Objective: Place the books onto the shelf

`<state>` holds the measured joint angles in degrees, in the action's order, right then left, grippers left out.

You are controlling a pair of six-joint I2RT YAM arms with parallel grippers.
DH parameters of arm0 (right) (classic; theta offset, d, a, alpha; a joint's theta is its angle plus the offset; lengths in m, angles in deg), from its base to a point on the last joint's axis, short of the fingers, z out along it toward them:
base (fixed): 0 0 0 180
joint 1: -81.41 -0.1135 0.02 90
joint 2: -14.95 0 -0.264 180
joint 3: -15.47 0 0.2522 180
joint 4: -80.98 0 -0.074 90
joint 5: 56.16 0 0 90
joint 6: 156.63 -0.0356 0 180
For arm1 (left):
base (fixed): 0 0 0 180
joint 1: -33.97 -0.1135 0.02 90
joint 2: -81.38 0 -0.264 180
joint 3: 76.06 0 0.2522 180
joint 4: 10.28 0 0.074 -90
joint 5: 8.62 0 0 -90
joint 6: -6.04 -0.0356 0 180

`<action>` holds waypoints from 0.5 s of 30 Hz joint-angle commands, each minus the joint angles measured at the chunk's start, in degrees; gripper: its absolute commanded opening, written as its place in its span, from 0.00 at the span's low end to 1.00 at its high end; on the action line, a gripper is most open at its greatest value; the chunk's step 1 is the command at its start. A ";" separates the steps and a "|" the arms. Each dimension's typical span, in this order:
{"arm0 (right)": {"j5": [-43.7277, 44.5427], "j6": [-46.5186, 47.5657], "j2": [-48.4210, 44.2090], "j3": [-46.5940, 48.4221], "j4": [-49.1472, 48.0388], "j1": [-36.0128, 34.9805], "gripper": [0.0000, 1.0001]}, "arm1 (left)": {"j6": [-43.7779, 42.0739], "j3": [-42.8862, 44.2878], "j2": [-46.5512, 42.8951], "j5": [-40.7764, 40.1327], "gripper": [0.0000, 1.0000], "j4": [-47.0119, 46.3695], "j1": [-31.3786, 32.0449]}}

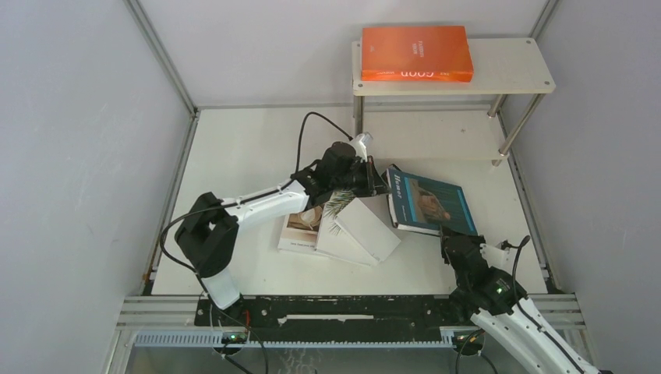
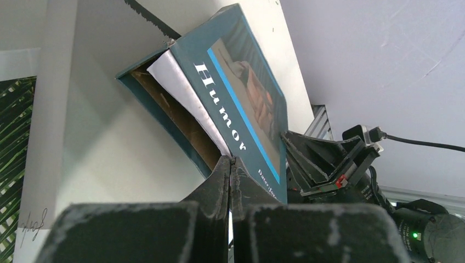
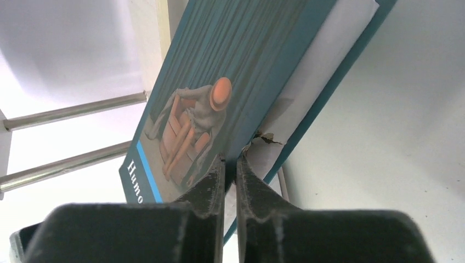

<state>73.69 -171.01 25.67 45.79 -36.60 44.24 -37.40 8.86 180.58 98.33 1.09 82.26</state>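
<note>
The edge of the teal book's top cover is all that my left gripper's shut fingers meet, so next I open them and grab both covers with the pages [image 2: 204, 127].
The dark teal book [image 1: 431, 204] lies in front of the shelf [image 1: 514, 72], with its left edge raised. In the right wrist view my right gripper [image 3: 230, 159] is shut on the near edge of the teal book [image 3: 230, 71], with the cover between the fingertips. My left gripper [image 2: 231, 160] is shut with nothing between its jaws, its tips against the edge of the teal book [image 2: 241, 104]. An orange book [image 1: 416, 53] rests flat on the shelf's top board. Three white books [image 1: 358, 230] lie overlapped on the table under the left arm. One shows a palm leaf [image 1: 337, 204] and one a photo [image 1: 296, 232].
The shelf's metal legs [image 1: 518, 125] stand just behind the teal book, and its lower board [image 1: 436, 136] is bare. Grey walls close in the left, right and back. The left arm's black cable [image 1: 312, 125] loops over the table.
</note>
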 commanded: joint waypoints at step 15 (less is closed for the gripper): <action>2.74 -2.68 -6.69 -0.90 -2.26 -0.43 0.00 | 2.82 -4.89 -4.84 5.07 0.14 -4.54 -1.07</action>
<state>75.44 -172.63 21.25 45.31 -36.81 44.24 -35.93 5.58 179.70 99.91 0.87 81.34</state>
